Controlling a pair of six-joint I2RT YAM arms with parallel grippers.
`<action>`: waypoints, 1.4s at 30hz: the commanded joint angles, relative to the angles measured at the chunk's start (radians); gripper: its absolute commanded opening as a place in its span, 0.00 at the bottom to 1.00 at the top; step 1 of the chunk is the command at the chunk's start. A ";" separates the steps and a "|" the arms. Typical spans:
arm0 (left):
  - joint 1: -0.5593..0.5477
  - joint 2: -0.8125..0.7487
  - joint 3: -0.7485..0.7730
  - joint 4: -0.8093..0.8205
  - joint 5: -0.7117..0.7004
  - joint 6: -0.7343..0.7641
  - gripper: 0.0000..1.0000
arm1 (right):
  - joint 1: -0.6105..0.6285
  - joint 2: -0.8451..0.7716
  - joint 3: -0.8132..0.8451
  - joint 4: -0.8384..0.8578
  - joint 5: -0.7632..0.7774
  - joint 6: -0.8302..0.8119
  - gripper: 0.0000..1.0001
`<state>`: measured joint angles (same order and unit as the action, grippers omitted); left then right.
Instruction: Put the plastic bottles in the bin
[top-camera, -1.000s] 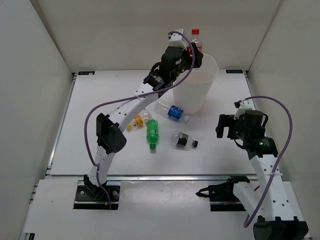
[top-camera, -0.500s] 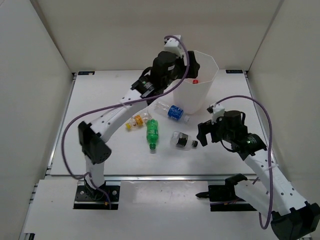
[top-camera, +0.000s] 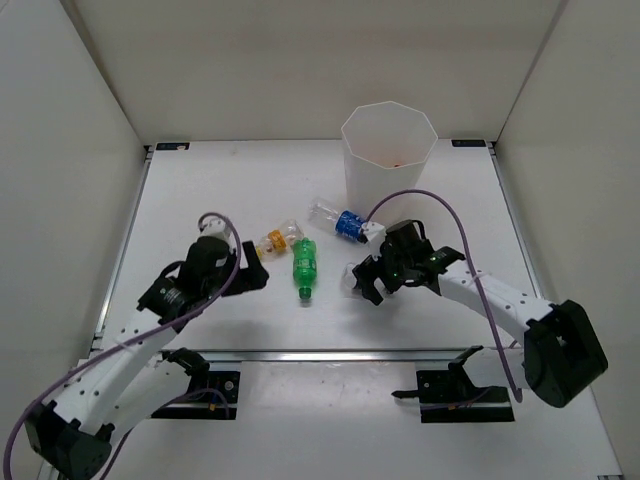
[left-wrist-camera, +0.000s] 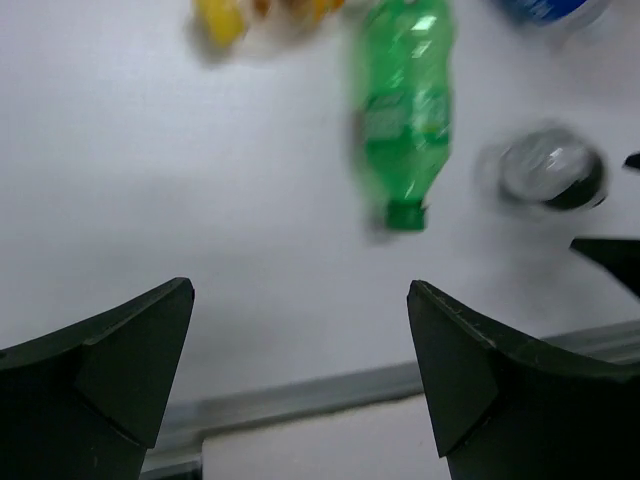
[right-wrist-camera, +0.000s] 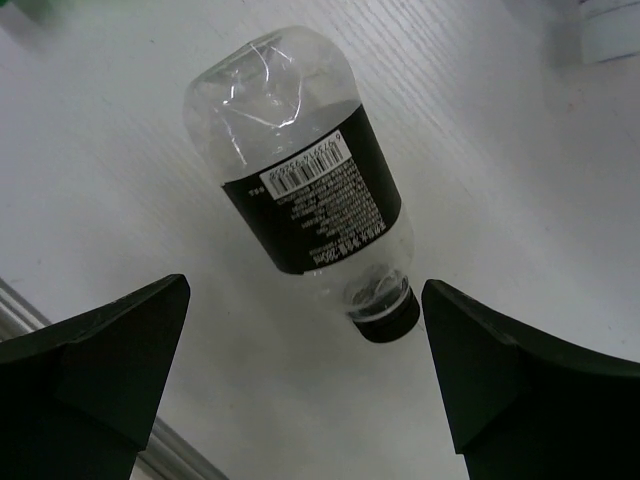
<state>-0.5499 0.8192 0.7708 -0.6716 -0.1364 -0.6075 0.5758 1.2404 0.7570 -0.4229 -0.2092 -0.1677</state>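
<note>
My left gripper needs to move to the green bottle next and close around its label (top-camera: 304, 269) (left-wrist-camera: 407, 118), just above the cap end.
The white bin (top-camera: 350, 170) stands at the back of the table, with a spot of red showing inside it. Three plastic bottles lie in front of it: a yellow-orange one (top-camera: 278, 238), a green one (top-camera: 304, 266) and a blue-labelled one (top-camera: 345, 222). My right gripper (top-camera: 368, 284) hangs open over a fourth, a clear bottle with a black label (right-wrist-camera: 300, 180), whose black cap lies between the fingertips (right-wrist-camera: 150, 330), untouched. My left gripper (top-camera: 252, 268) is open and empty, low at the left of the green bottle (left-wrist-camera: 405, 100).
A metal rail (top-camera: 320, 352) runs along the table's front edge, close below both grippers. White walls close in the table at the left, right and back.
My left gripper opened at the bin, let the red-labelled bottle drop in, and drew back low to the left. My right arm swung left and down over the black-labelled bottle.
</note>
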 joint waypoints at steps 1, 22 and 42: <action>0.051 -0.153 -0.092 -0.199 0.081 -0.103 0.99 | 0.016 0.075 0.013 0.094 0.045 -0.050 0.99; 0.082 -0.224 -0.111 -0.212 0.121 -0.109 0.99 | 0.016 -0.050 0.021 0.261 -0.035 0.117 0.40; 0.068 0.017 -0.076 -0.005 0.141 -0.127 0.98 | -0.387 0.274 0.751 0.407 -0.210 0.143 0.41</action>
<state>-0.4702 0.8307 0.6708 -0.7395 0.0143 -0.7170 0.1947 1.4570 1.4860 -0.0105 -0.4084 -0.0040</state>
